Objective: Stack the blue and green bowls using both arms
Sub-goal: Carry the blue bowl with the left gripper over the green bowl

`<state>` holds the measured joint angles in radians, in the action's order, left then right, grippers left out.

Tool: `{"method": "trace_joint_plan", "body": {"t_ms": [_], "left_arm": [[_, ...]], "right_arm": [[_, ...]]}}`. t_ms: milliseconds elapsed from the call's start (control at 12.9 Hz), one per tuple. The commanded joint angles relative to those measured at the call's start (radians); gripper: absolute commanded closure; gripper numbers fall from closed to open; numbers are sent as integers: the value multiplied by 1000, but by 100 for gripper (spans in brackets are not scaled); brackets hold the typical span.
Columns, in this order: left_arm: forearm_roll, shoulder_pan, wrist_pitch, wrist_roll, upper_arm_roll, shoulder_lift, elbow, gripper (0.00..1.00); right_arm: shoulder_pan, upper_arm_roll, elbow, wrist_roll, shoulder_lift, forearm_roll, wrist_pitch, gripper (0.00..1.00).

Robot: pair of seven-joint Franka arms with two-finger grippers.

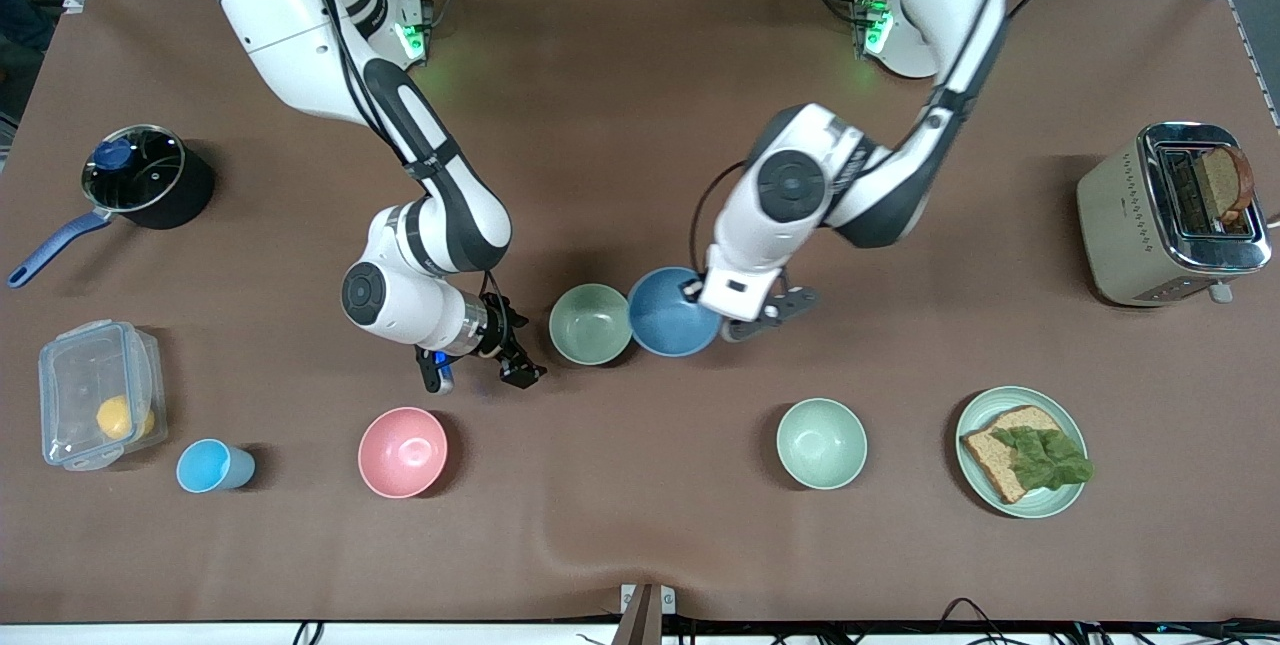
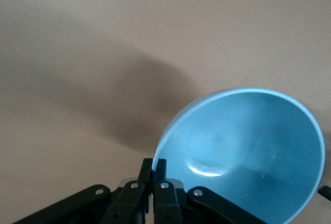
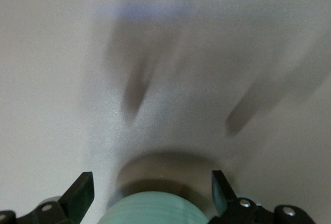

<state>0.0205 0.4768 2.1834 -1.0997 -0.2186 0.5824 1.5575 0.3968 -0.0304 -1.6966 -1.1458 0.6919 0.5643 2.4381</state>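
Observation:
I should release the blue bowl from my left gripper inside the sage-green bowl (image 1: pixel 590 323) beside my open right gripper.
The blue bowl (image 1: pixel 668 317) is mid-table, its rim touching or overlapping the sage-green bowl (image 1: pixel 590 324) beside it. My left gripper (image 1: pixel 697 293) is shut on the blue bowl's rim. In the left wrist view the fingers (image 2: pixel 153 161) pinch the rim and the blue bowl (image 2: pixel 248 157) is tilted, with a shadow on the cloth under it. My right gripper (image 1: pixel 480 373) is open and empty, just beside the green bowl toward the right arm's end of the table. In the right wrist view the green bowl (image 3: pixel 150 209) shows between the spread fingers (image 3: pixel 152 182).
A pink bowl (image 1: pixel 402 452), a light-blue cup (image 1: pixel 213 466), a paler mint bowl (image 1: pixel 821 443) and a green plate with bread (image 1: pixel 1062 503) lie nearer the front camera. A toaster (image 1: pixel 1130 215), a pot (image 1: pixel 165 197) and a plastic box (image 1: pixel 75 385) stand at the table's ends.

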Motion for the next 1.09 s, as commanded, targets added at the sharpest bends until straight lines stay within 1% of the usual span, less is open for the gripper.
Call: {"method": "trace_joint_plan", "body": {"t_ms": [0, 156, 622, 1011], "left_arm": [[16, 63, -13, -64, 10, 92, -132, 100], [16, 82, 18, -97, 10, 126, -163, 100], [18, 125, 173, -141, 10, 192, -168, 100], [16, 146, 182, -143, 10, 212, -166, 100]], "right_arm": [[5, 0, 21, -14, 20, 0, 10, 0], [5, 1, 21, -12, 20, 0, 10, 0], [5, 1, 20, -12, 21, -29, 21, 0], [5, 1, 18, -12, 25, -44, 21, 0]]}}
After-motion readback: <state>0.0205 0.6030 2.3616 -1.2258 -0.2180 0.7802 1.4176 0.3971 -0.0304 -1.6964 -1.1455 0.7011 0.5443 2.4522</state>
